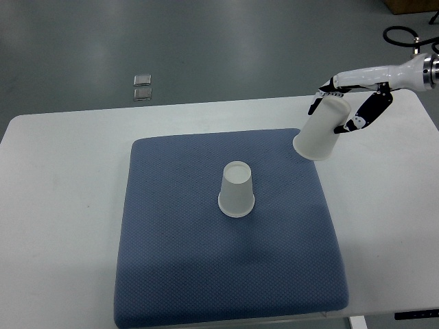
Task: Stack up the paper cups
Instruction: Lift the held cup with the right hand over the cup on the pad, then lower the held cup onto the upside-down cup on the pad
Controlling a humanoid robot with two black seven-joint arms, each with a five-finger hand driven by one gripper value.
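Observation:
Next, I set the held paper cup down over the top of the standing white paper cup (238, 166) with my right gripper.
A white paper cup (236, 190) stands upside down near the middle of the blue mat (178, 267). My right hand (351, 103) comes in from the upper right and is shut on a second white paper cup (319, 130). It holds that cup tilted, wide mouth down and to the left, above the mat's far right corner. The held cup is up and to the right of the standing cup, apart from it. My left arm does not show.
The mat lies on a white table (62, 205). Two small clear squares (143, 86) lie on the grey floor beyond the table. A black cable (401, 35) and a brown box corner (410, 5) show at the top right.

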